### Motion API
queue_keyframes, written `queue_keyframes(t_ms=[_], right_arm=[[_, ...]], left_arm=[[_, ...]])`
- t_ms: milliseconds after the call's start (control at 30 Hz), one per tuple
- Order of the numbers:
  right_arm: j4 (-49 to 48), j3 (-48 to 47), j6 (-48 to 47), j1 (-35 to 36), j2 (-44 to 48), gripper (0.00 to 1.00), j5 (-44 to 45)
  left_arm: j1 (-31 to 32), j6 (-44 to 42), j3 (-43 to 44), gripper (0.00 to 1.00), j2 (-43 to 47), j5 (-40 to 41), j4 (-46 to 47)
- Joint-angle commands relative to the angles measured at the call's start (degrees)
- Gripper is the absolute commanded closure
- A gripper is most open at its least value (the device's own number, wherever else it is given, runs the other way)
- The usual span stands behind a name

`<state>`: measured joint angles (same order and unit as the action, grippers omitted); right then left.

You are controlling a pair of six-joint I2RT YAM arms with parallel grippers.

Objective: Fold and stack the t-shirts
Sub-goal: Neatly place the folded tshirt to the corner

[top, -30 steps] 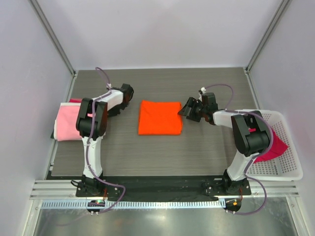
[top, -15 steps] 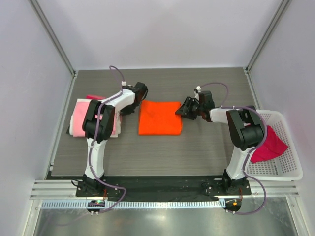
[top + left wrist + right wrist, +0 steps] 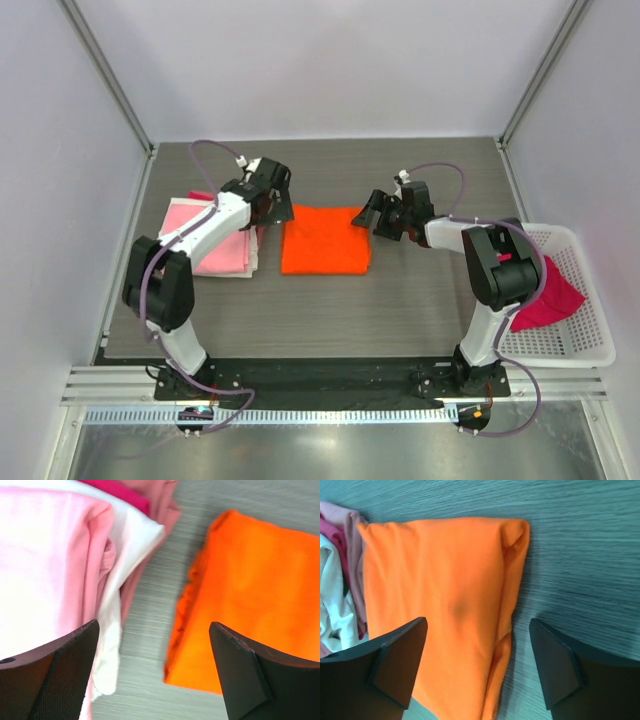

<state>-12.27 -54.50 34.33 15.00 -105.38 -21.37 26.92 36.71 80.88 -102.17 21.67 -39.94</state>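
My left gripper should close next on the stack-side edge (image 3: 289, 226) (image 3: 199, 569) of the orange t-shirt, close to the t-shirt's far corner.
A folded bright orange t-shirt (image 3: 325, 240) lies flat mid-table. Just left of it sits a stack of folded t-shirts (image 3: 215, 238), light pink (image 3: 45, 565) on top, with white (image 3: 131, 542) and dark pink-red (image 3: 122, 494) edges showing beneath. My left gripper (image 3: 274, 206) hovers open over the gap between the stack and the orange t-shirt (image 3: 260, 590), holding nothing (image 3: 154, 630). My right gripper (image 3: 373, 216) stands open over the right edge of the orange t-shirt (image 3: 445, 605), jaws empty (image 3: 479, 622). A magenta t-shirt (image 3: 552, 295) lies crumpled in the basket.
The white lattice basket (image 3: 575, 345) stands at the right edge of the table, beside the right arm's base. Metal frame posts rise at the back corners. Bare grey tabletop (image 3: 330, 310) stretches in front of the shirts.
The pink stack has slid right until it lies next to the orange t-shirt. My left gripper came with it and has opened. The right gripper has opened wider and barely moved.
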Motion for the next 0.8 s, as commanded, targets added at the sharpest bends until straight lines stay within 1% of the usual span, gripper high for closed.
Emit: queue_keyframes(t_ms=[0,33,67,167,367,433,567,700,767], right_arm=[[8.3,-0.3,-2.4,0.5,-1.0,0.15,7.9],[8.5,-1.0,-2.4,0.6,-1.4,0.18,8.0],[9.0,-1.6,-2.7,1.3,-1.8,0.23,8.4],[11.0,-3.3,-3.2,2.0,-3.0,0.24,10.8],[10.3,-3.6,-2.9,2.1,-3.4,0.3,10.2],[9.9,-3.5,-2.6,2.1,-3.9,0.32,9.3],[9.0,-3.9,-1.9,2.3,-5.2,0.32,8.0],[9.5,-4.5,-1.6,2.4,-6.0,0.32,8.3],[9.7,-4.7,-1.7,2.7,-6.2,0.32,8.4]], left_arm=[[-0.2,1.5,-3.3,0.08,3.9,-8.3,9.4],[-0.3,1.9,-4.9,0.09,4.3,-11.4,10.8],[-0.3,2.2,-5.6,0.08,4.2,-13.0,12.0],[-0.2,3.4,-6.9,0.08,2.9,-17.3,15.2],[-1.5,3.8,-5.5,0.13,-2.8,-19.6,16.4],[-2.2,4.2,-5.9,0.16,-3.7,-20.1,18.1],[-4.1,4.9,-6.4,0.17,-7.0,-21.5,20.7],[-5.4,6.1,-5.5,0.21,-10.5,-26.4,22.7],[-5.5,7.1,-5.1,0.23,-11.7,-27.5,23.5]])
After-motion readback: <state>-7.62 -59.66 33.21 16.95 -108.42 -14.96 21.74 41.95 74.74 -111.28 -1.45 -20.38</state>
